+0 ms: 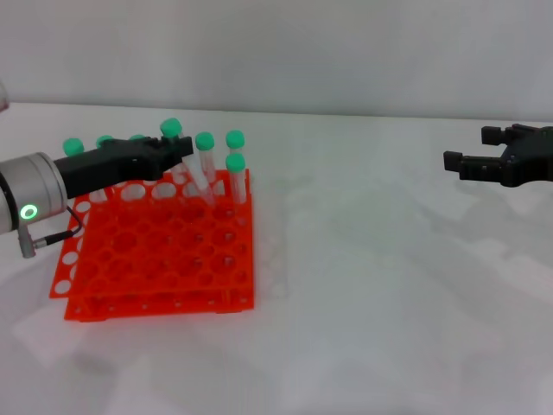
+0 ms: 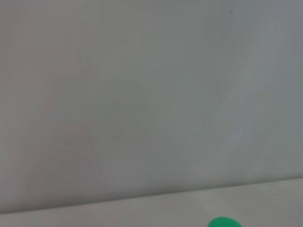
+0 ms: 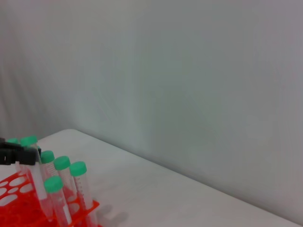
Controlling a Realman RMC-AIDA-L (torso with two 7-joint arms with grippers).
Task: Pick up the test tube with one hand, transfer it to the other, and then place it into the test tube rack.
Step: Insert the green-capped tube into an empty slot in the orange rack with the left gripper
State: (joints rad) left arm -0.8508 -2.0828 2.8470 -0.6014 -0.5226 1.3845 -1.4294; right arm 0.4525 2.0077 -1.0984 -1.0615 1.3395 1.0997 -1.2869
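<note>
Next, I let go of the test tube with my left gripper in the rack hole (image 1: 214, 205) next to the nearest standing tube. The held tube is now tilted over the back rows.
My left gripper (image 1: 175, 149), on the silver arm with the green lit ring, is shut on a test tube (image 1: 185, 160) just under its green cap. It holds the tube tilted, tip down, over the back rows of the orange-red rack (image 1: 155, 259). The held tube also shows in the right wrist view (image 3: 34, 177), with the left gripper's black fingers (image 3: 14, 154) across it. My right gripper (image 1: 475, 149) is open and empty, hovering above the table at the far right. A green cap (image 2: 224, 222) shows at the edge of the left wrist view.
Three capped tubes (image 1: 235, 177) stand in the rack's back right corner. More green caps (image 1: 73, 145) show behind the left gripper at the rack's back left. White table (image 1: 371, 285) stretches between rack and right gripper; a pale wall stands behind.
</note>
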